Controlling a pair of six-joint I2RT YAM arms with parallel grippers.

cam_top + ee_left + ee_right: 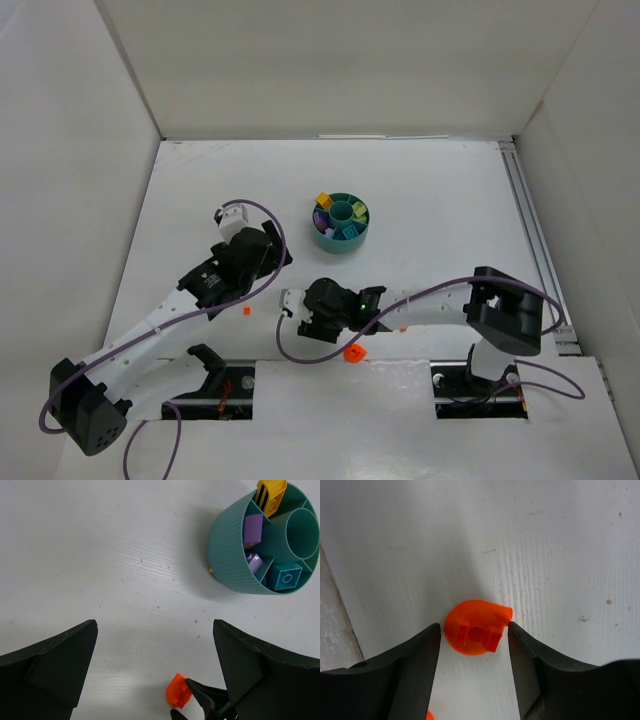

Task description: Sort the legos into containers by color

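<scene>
The orange round lego lies crooked and its jutting edge meets my right gripper's finger, so next I shift and pinch the lego's two small lugs (478, 635).
An orange round lego (475, 627) lies on the white table between the fingers of my right gripper (474, 625). The right fingertip touches its little tab, while a thin gap shows at the left fingertip. The same piece (178, 690) shows in the left wrist view with those fingertips at it. My left gripper (155, 625) hangs wide open above bare table, holding nothing. The teal dish (340, 240) stands mid-table and holds a yellow lego (270, 495), a purple lego (252, 527) and a turquoise lego (286, 576) in separate sections.
Other loose orange pieces lie near the front: a tiny one (245, 311), a bigger one (352, 352) and a small one (403, 328) beside the right arm. White walls enclose the table. Purple cables loop from both arms.
</scene>
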